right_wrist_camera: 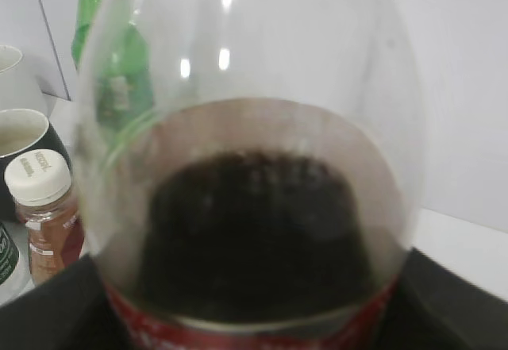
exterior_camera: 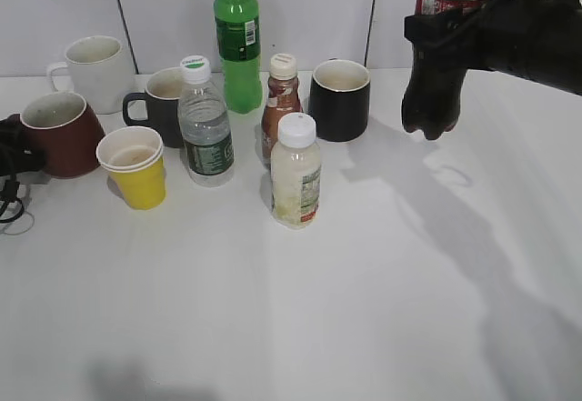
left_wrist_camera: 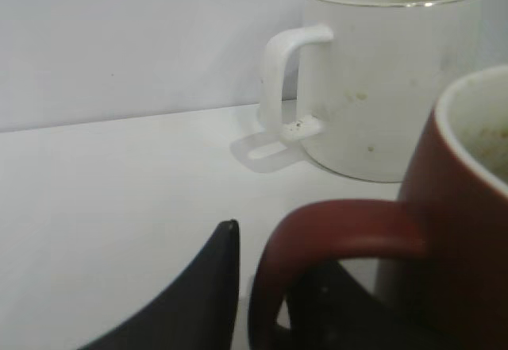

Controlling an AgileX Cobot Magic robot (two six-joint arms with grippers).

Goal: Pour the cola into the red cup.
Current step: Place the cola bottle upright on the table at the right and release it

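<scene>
The cola will go down on the open table (exterior_camera: 415, 177) beside the black mug, a little nearer the front, from my right gripper.
The cola (exterior_camera: 435, 92) is a clear bottle of dark liquid with a red label, held upright in the air above the table's back right. Its top is cut off by the frame. My right gripper (exterior_camera: 447, 28) is shut around it at the label. The bottle fills the right wrist view (right_wrist_camera: 254, 231). The red cup (exterior_camera: 62, 135) stands at the far left of the table. My left gripper (exterior_camera: 13, 149) is at its handle. In the left wrist view, one finger sits outside the handle (left_wrist_camera: 317, 223) and the other inside its loop, but the gripper (left_wrist_camera: 270, 286) is open around it, not gripping it.
Between the cup and the cola stand a yellow paper cup (exterior_camera: 135, 166), a water bottle (exterior_camera: 205, 128), a pale-liquid bottle (exterior_camera: 296, 174), a small brown bottle (exterior_camera: 280, 101), a green bottle (exterior_camera: 237, 42), a dark mug (exterior_camera: 162, 101), a black mug (exterior_camera: 339, 99) and a white mug (exterior_camera: 95, 69).
</scene>
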